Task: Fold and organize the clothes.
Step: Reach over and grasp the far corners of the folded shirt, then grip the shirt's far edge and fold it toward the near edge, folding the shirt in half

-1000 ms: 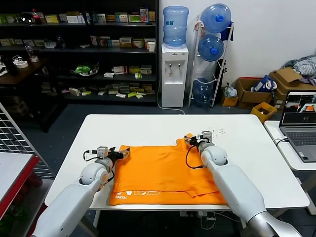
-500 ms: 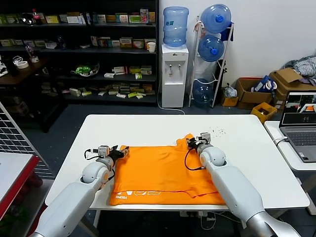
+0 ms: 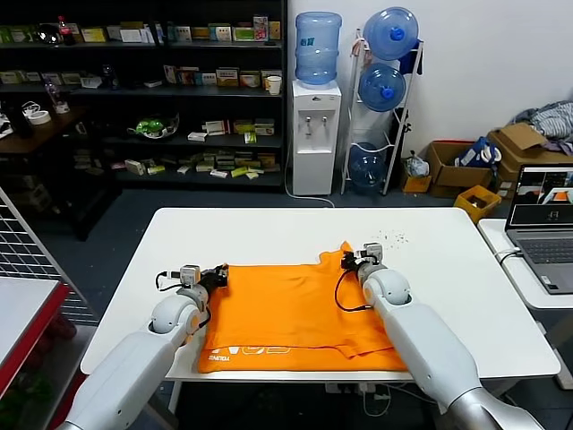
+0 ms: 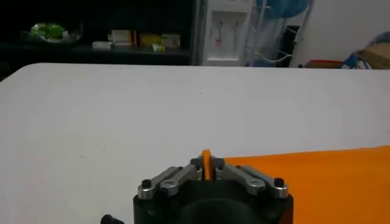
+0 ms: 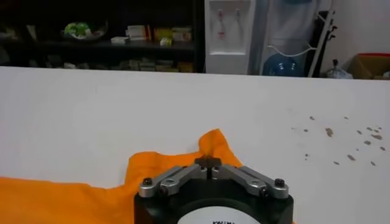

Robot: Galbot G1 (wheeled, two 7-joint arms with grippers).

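The left gripper I use will release the T-shirt's far corner on the orange cloth [image 3: 216, 323] just past the white print.
The clothes are one bright orange T-shirt [image 3: 295, 309] lying flat on the white table [image 3: 269, 228], its white print along the near hem. My left gripper [image 3: 218, 273] is at the shirt's far left corner. In the left wrist view it [image 4: 206, 167] is shut with a thin fold of orange shirt [image 4: 317, 176] pinched between its jaws. My right gripper [image 3: 349, 258] is at the far right corner, where the fabric stands up in a small peak. In the right wrist view its jaws [image 5: 208, 163] meet over the orange cloth [image 5: 210, 143].
A second table with an open laptop [image 3: 543, 224] stands to the right. A red-edged table [image 3: 27, 313] is at the left. Small dark crumbs [image 5: 341, 137] dot the table beyond the right gripper. A water dispenser [image 3: 317, 134], shelves and cardboard boxes [image 3: 466, 166] stand behind.
Both grippers went from open to shut on the shirt's far edge. The fabric at the right corner has bunched up into a peak.
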